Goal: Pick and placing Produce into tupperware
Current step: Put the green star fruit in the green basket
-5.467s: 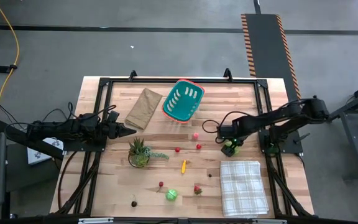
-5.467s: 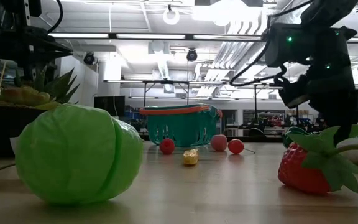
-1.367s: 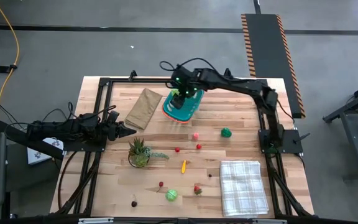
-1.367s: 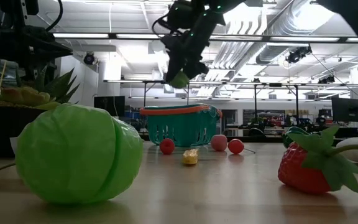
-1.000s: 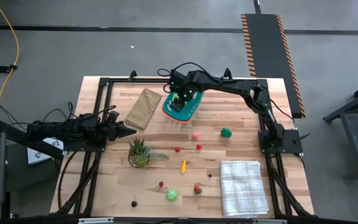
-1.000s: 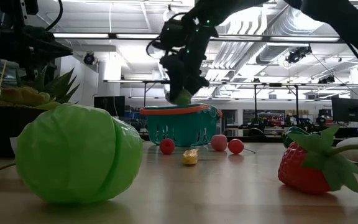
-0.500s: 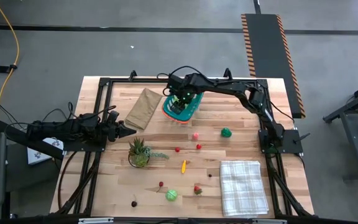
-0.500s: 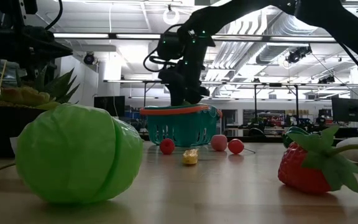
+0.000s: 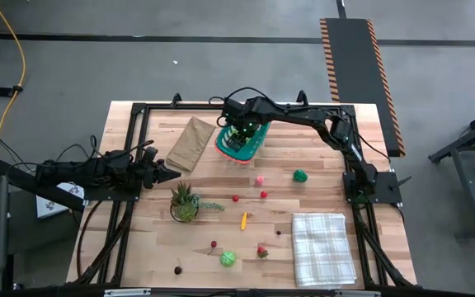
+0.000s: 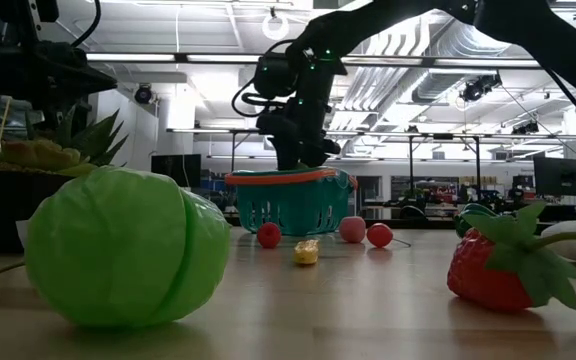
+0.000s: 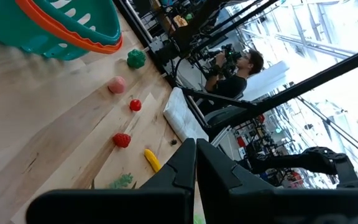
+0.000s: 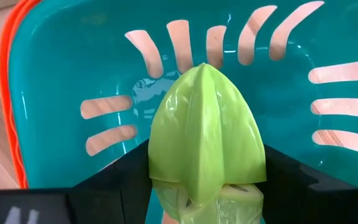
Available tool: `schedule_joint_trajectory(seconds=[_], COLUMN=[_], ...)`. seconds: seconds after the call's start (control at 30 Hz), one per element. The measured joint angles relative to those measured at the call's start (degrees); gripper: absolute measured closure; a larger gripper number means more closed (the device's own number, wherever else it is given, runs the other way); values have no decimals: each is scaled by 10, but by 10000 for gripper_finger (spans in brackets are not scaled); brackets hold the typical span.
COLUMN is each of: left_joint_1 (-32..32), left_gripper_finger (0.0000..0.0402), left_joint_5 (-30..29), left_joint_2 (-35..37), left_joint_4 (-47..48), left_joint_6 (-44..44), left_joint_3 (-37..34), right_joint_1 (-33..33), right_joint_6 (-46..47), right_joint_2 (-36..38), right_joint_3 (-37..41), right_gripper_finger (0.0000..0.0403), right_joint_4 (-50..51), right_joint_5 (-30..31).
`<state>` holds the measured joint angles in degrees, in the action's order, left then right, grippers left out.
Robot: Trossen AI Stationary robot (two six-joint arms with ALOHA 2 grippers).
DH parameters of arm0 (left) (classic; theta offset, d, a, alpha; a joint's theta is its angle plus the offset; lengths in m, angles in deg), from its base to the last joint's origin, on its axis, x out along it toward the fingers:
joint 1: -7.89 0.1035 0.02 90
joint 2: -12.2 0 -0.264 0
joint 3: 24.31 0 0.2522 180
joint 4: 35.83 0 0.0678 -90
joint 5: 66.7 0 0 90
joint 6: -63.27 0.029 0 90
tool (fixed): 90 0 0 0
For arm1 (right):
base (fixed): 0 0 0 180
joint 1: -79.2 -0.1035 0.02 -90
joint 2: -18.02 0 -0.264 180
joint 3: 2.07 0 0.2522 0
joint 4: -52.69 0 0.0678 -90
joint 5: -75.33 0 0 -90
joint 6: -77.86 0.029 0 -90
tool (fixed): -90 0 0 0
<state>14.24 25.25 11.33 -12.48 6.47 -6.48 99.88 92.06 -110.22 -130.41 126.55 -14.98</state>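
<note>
The robot's right gripper needs to release the pale green piece on the tupperware's bottom [image 9: 238, 143] [image 12: 195, 128], toward the end of the tupperware that is nearest the pink piece.
The tupperware [image 9: 260, 125], a teal slotted basket with an orange rim [image 10: 290, 178], stands at the table's far middle. My right gripper [image 9: 239, 134] reaches down into it and is shut on a pale green ridged piece of produce [image 12: 207, 130]. In the low view the basket's wall hides that piece. Other produce lies on the wood: a pink piece [image 9: 260, 179], a dark green one [image 9: 301, 175], a yellow one [image 9: 243, 219], a green cabbage [image 10: 118, 245] and a strawberry [image 10: 503, 265]. My left gripper [image 9: 171, 173] is shut and waits at the table's left. My right gripper pinches the pale green piece between its two fingers [image 12: 114, 177], one on each of two opposite sides [image 12: 160, 165] at its wider end. The fingers come from above, pointing steeply down. The piece's pointed end faces the basket's slotted wall [image 12: 61, 74]. Whether it touches the floor I cannot tell.
A brown paper bag [image 9: 190, 143] lies left of the basket. A spiky potted plant [image 9: 185, 202] stands near my left gripper, and a checked cloth [image 9: 323, 247] lies at the near right. A person [image 11: 235, 71] shows beyond the table in the left wrist view.
My right gripper has gone down with the green piece, from just above the basket's rim to inside the basket, where the wall now hides the piece in the low view. It has kept still for the last half second.
</note>
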Motion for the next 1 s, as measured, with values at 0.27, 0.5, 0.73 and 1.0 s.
schedule_joint_trajectory(seconds=[0.27, 0.5, 0.73, 1.0], left_joint_1=[0, 0, 0, 0], left_gripper_finger=[399, 399, 399, 399], left_joint_5=[0, 1, 2, 2], left_joint_2=[0, 0, 0, 0], left_joint_4=[0, 0, 0, 0], left_joint_6=[0, 10, 11, 11], left_joint_3=[0, 0, 0, 0], right_joint_1=[9, 8, 3, 2], right_joint_6=[8, 10, 12, 1], right_joint_2=[-8, -32, -42, -42], right_joint_3=[0, 0, 0, 0], right_gripper_finger=[187, 187, 187, 187], right_joint_4=[-15, -8, -11, -12], right_joint_5=[3, -15, -20, -30])
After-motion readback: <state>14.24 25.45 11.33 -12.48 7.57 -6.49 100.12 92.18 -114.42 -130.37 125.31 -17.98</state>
